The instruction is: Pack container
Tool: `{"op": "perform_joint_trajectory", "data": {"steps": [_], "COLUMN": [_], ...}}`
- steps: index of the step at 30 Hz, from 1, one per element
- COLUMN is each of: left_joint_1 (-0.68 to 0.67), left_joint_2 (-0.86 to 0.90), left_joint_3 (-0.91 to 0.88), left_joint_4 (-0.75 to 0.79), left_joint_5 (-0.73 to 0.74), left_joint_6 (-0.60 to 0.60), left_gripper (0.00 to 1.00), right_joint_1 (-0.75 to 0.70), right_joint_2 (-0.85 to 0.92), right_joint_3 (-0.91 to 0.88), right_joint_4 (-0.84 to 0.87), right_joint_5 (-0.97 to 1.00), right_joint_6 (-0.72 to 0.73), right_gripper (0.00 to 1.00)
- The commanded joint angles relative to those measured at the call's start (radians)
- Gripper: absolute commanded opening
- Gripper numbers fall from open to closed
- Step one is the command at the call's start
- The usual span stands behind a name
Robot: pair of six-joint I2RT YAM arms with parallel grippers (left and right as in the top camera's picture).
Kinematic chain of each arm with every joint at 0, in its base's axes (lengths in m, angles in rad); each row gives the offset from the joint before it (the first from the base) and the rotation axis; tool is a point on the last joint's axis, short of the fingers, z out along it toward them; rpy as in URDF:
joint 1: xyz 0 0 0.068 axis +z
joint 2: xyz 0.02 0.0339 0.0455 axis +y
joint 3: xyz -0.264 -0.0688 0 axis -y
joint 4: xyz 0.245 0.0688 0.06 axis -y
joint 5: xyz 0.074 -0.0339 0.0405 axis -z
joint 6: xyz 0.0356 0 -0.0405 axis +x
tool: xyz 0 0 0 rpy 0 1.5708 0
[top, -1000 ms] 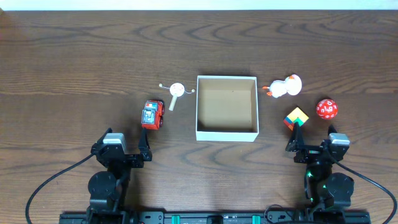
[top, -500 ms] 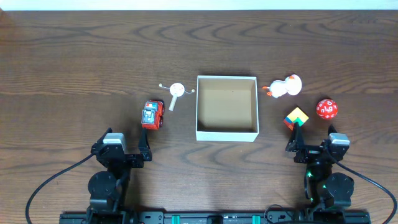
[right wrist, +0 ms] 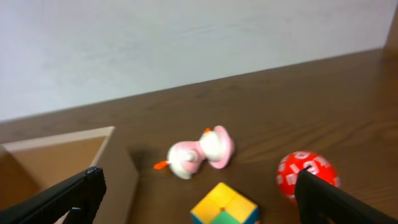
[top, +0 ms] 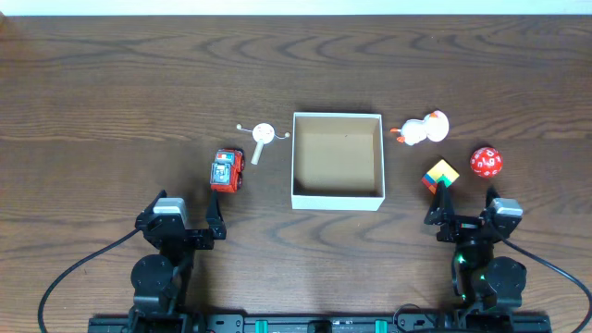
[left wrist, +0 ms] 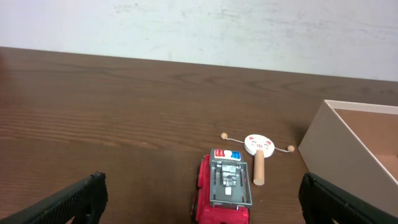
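Observation:
The colour cube lies between the container and the red numbered ball, and my right gripper should close on the opposite sides [top: 442, 172] [right wrist: 225, 204] of it.
The container [top: 338, 198], a square white box with a brown inside and nothing in it, sits mid-table; its wall shows in the left wrist view [left wrist: 339, 146] and the right wrist view [right wrist: 115, 171]. A red toy truck [top: 227, 170] [left wrist: 224, 186] lies left of it. A colour cube [top: 440, 175] [right wrist: 225, 208] lies to its right. My left gripper [top: 182, 224] [left wrist: 202, 214] is open and empty, just in front of the truck. My right gripper [top: 465, 217] [right wrist: 199, 208] is open and empty, just in front of the cube.
A white rattle drum with a wooden handle [top: 263, 135] [left wrist: 259, 149] lies near the container's far left corner. A white duck toy [top: 423, 129] [right wrist: 199, 152] lies by the far right corner. A red numbered ball [top: 486, 162] [right wrist: 306, 174] lies right of the cube.
The right arm has shifted very slightly. The toys, the container and the left arm have not moved.

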Motion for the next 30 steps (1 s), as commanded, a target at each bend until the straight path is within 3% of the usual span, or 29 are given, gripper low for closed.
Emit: {"op": "perform_joint_trajectory", "data": {"steps": [1,6,14,19,27,30], "left_joint_1": [0.005,0.005,0.005,0.005,0.005,0.005], "left_joint_2": [-0.007,-0.007,-0.007,-0.007,-0.007,-0.007], "left_joint_3": [-0.007,-0.007,-0.007,-0.007,-0.007,-0.007], "left_joint_4": [-0.029,-0.029,-0.029,-0.029,-0.029,-0.029], "left_joint_5": [-0.011,-0.011,-0.011,-0.011,-0.011,-0.011], "left_joint_6": [0.013,0.013,0.013,0.013,0.013,0.013], "left_gripper": [0.98,0.98,0.98,0.98,0.98,0.98], "right_joint_1": [-0.013,-0.013,-0.013,-0.013,-0.013,-0.013], "right_joint_2": [-0.006,-0.005,0.162,0.443,0.974,1.136], "right_joint_3": [-0.004,0.013,0.341,0.655,1.107,1.192], "right_joint_4": [0.0,-0.003,-0.327,-0.468,-0.774,-0.832], "right_joint_5": [-0.03,-0.084,0.075,0.108,0.108,0.107], "right_joint_6": [0.139,0.156,0.172,0.119,-0.233,-0.285], "right_gripper": [0.99,0.99,0.99,0.99,0.99,0.99]}}
